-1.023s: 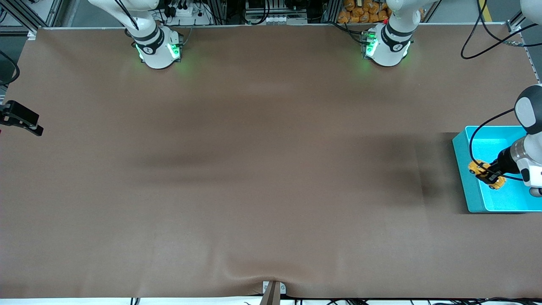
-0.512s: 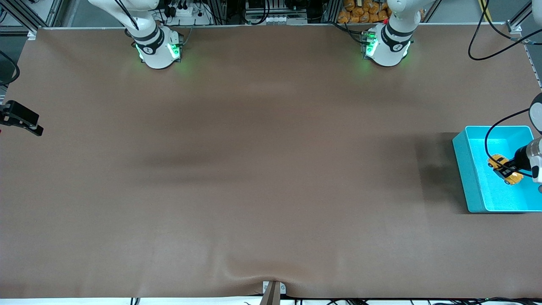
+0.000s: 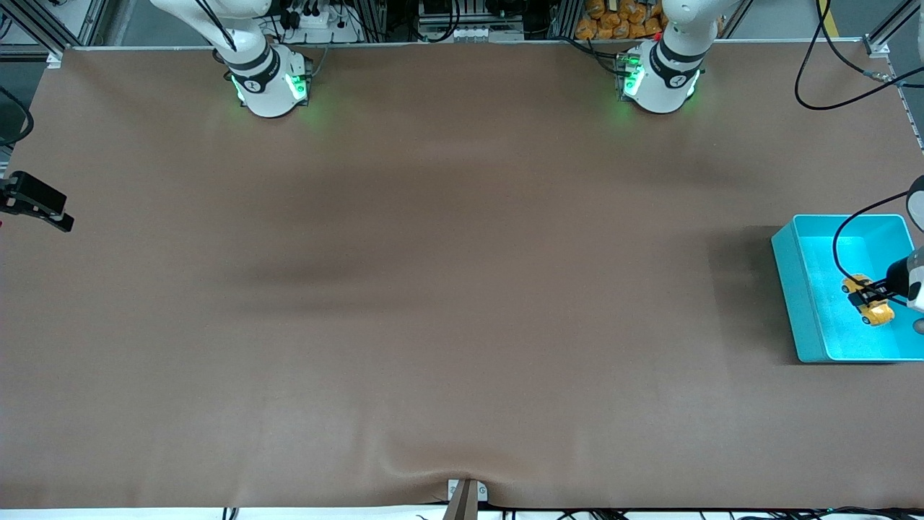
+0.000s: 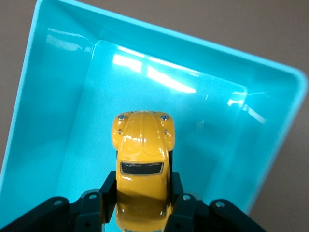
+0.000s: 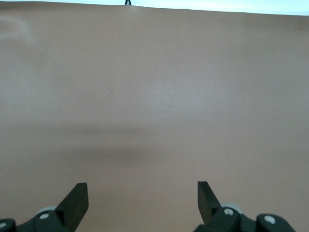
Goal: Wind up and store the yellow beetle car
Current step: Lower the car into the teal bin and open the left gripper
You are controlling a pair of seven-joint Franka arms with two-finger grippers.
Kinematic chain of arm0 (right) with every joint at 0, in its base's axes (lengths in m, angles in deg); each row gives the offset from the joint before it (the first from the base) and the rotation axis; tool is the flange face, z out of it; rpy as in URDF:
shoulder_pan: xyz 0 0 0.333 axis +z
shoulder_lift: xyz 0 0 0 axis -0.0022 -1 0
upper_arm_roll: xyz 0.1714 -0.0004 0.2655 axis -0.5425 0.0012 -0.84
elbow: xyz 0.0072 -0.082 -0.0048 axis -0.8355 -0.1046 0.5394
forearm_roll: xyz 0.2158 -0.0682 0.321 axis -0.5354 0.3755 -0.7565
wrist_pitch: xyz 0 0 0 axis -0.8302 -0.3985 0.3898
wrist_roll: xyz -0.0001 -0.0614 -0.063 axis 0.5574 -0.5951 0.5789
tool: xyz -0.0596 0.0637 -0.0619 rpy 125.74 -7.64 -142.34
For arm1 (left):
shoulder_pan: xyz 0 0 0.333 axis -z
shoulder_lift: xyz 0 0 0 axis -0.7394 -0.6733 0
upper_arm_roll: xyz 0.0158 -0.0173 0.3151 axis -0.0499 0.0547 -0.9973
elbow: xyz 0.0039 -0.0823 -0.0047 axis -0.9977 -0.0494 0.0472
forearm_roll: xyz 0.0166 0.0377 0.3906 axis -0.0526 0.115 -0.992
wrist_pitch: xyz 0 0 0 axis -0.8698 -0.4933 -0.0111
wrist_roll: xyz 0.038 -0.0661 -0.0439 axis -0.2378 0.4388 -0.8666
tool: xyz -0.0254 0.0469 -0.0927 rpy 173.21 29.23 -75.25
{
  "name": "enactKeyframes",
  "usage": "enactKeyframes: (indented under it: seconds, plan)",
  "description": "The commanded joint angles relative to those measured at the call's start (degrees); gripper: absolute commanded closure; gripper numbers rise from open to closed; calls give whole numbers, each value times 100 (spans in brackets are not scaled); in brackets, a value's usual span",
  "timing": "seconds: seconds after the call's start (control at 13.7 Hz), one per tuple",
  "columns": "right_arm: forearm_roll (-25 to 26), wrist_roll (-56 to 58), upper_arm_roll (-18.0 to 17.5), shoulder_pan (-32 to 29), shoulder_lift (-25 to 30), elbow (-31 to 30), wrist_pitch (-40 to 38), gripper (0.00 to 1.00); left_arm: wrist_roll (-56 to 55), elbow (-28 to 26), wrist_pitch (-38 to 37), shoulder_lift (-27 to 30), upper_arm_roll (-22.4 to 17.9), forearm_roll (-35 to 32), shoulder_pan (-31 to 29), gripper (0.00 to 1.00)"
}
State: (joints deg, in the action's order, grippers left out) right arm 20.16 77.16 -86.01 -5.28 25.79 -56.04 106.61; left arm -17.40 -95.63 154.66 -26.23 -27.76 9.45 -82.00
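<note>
My left gripper is going to let go of the yellow beetle car on the middle of the turquoise bin's bottom (image 3: 837, 302) (image 4: 142, 157).
The yellow beetle car (image 3: 880, 313) (image 4: 143, 137) is pinched by its sides in my left gripper (image 3: 871, 295) (image 4: 143, 178), which is shut on it. Car and gripper sit over the inside of the turquoise bin (image 3: 790, 289) (image 4: 46, 101) at the left arm's end of the table. Whether the wheels touch the bin floor I cannot tell. My right gripper (image 5: 142, 187) stands open over bare brown table with nothing between its fingers; that arm waits.
The brown mat (image 3: 447, 289) covers the whole table. Both arm bases (image 3: 268, 83) (image 3: 660, 79) stand along the edge farthest from the front camera. A black piece (image 3: 36, 201) pokes in at the right arm's end. A small bracket (image 3: 465, 495) sits at the nearest edge.
My left gripper has carried the car from the bin's inner wall further over the bin, toward the left arm's end, and lower. The right arm has not moved.
</note>
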Motion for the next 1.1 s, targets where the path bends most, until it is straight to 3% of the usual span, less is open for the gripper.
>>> enactKeyframes:
  seconds: [0.0, 1.02]
  plan:
    - [-12, -1, -61, -48, 135, -122, 3, 0, 620, 128, 372, -352, 76, 122, -232, 100]
    - [-144, -45, -70, 110, 47, -139, -6, 0, 1772, -74, 567, -608, 137, 148, -426, 100]
